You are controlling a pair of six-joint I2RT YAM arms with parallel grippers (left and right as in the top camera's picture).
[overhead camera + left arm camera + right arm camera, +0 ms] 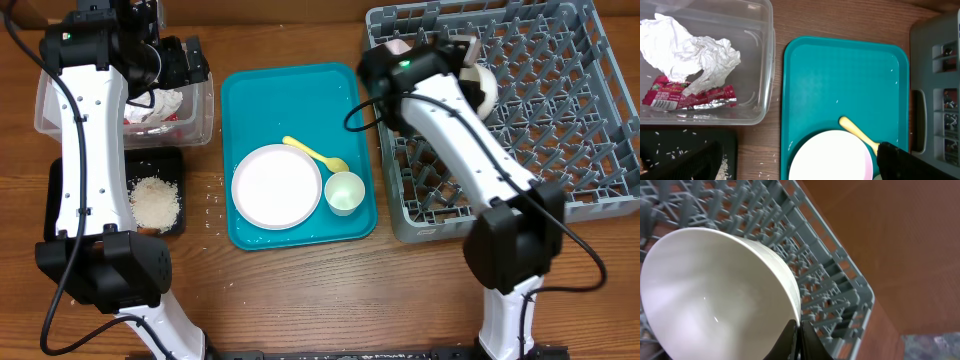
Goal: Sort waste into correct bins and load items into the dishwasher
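Next, I release the white cup from my right gripper in the dish rack [420, 128] beside the pale-pink shape near the teal tray.
My right gripper [799, 330] is shut on the rim of a white cup [720, 290] and holds it tilted over the grey dish rack [830, 270], near the rack's back left [480, 85]. My left gripper [797, 150] is open and empty, up by the clear tub [205, 110]. The tub holds a crumpled white napkin [690, 50] and a red wrapper [690, 97]. The black tray [60, 200] holds white rice [155, 202]. On the teal tray [250, 90] lie a round white dish with a pale-pink edge [277, 186], a yellow spoon [315, 153] and a small cup [344, 192].
The dish rack [600, 190] fills the right side of the table. A pale-pink shape [398, 46] shows at its back left corner, partly hidden by my right arm. Loose rice grains [210, 195] lie on the wood between the black tray and the teal tray.
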